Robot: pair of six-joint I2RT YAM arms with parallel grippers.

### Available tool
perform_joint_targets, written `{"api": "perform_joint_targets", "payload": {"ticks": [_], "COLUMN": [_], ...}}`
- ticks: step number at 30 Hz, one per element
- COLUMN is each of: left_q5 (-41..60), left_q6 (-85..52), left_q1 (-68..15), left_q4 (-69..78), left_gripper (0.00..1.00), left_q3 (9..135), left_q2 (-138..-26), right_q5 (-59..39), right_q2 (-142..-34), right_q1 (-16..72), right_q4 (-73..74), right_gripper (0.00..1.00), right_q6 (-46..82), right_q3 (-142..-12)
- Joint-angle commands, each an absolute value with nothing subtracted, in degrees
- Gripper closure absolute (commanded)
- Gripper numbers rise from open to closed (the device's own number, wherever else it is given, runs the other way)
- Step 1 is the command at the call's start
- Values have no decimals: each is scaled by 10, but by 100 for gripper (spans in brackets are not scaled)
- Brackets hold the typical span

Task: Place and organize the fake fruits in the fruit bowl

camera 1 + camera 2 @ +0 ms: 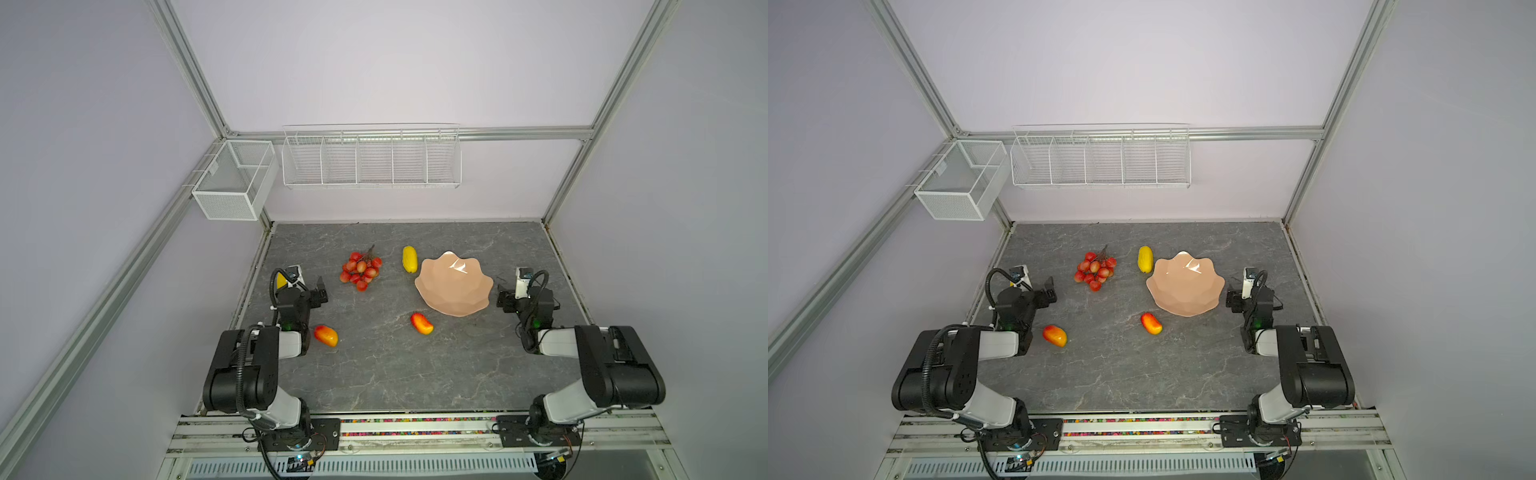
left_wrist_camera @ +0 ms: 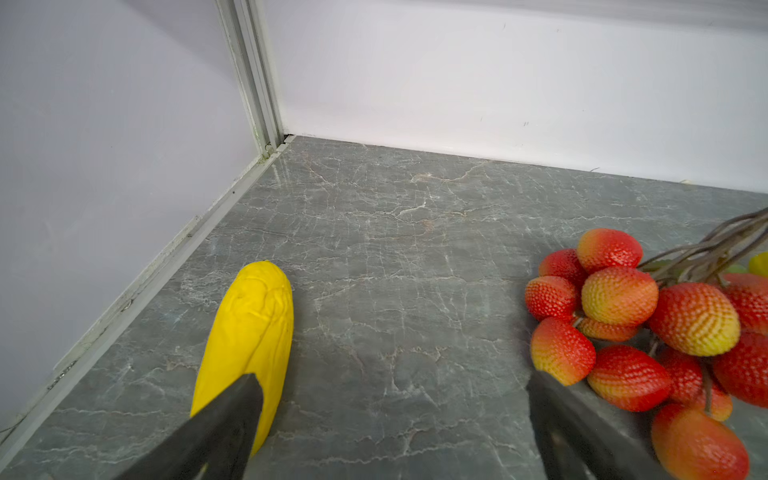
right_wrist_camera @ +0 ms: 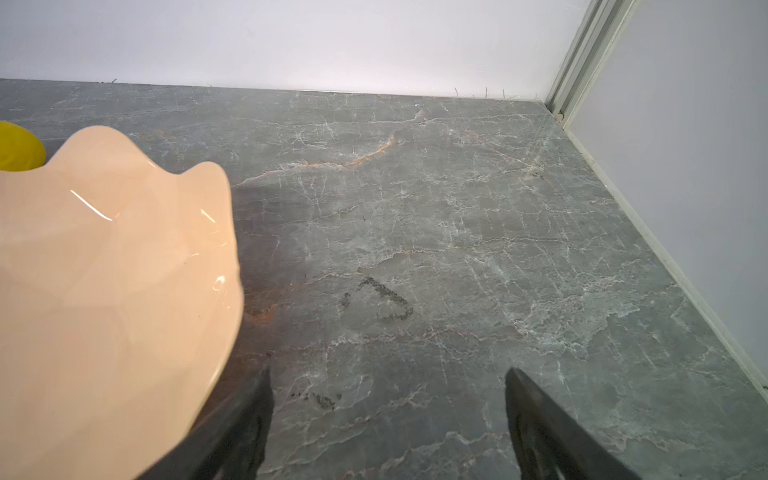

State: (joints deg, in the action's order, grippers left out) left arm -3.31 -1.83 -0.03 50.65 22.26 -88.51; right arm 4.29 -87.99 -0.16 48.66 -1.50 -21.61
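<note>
I should next move my left gripper to the red lychee bunch's stem (image 1: pixel 370 250) (image 2: pixel 712 249), on the side toward the back wall, and close it there.
The peach-pink fruit bowl (image 1: pixel 454 284) (image 1: pixel 1185 284) (image 3: pixel 104 270) stands empty at the right of the table. Left of it lie a yellow fruit (image 1: pixel 409 259) (image 1: pixel 1145 259) (image 3: pixel 18 147) and the red lychee bunch (image 1: pixel 360 270) (image 1: pixel 1095 270) (image 2: pixel 648 328). Two red-orange mango-shaped fruits (image 1: pixel 422 323) (image 1: pixel 326 336) lie nearer the front. A second yellow fruit (image 2: pixel 253 324) (image 1: pixel 281 281) is partly hidden by the left arm. My left gripper (image 1: pixel 308 286) (image 2: pixel 394 376) is open and empty between that fruit and the lychees. My right gripper (image 1: pixel 512 287) (image 3: pixel 389 371) is open and empty, just right of the bowl.
Two white wire baskets (image 1: pixel 371 160) (image 1: pixel 232 178) hang on the back and left walls above the table. Walls with metal frame rails close the table on the left, back and right. The grey marbled tabletop (image 1: pixel 374 365) lies bare toward the front.
</note>
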Motion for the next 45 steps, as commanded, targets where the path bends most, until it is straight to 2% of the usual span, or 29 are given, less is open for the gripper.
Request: {"api": "perform_joint_targets", "payload": {"ticks": [1,22,24,28,31,32,35,37,41,45], "left_q5": [-29,-29,-30,-100,-125,-118,-49,-19,-12,-37], "left_q6": [-9,-9,-7,5,26,27,-2,-4,36,45], "left_q1": [1,1,0,-37,-92,-107,-121,-135,-190,-225], "left_q4": [508,508,492,293,200,164,56,36,24,35], "left_gripper": [1,1,3,4,4,6,19,22,25,29], "left_q3": [229,229,230,304,383,416,523,563,623,675], "left_q2": [-888,-888,-863,-760,-760,-772,-818,-846,-910,-977], "right_q5": [47,48,69,110,107,108,92,74,23,17], "right_q2": [-875,-873,-847,-721,-667,-660,-661,-665,-671,-693], "right_q1": [-1,-1,0,4,15,25,77,124,219,297], "right_q4": [488,492,489,302,149,107,-5,-42,-33,-16], "right_gripper": [12,12,12,12,12,12,12,12,12,12], "right_q6": [-18,-18,-13,18,50,58,67,71,99,126], "right_q3": [-223,-220,-213,-255,-317,-340,-406,-432,-441,-451]}}
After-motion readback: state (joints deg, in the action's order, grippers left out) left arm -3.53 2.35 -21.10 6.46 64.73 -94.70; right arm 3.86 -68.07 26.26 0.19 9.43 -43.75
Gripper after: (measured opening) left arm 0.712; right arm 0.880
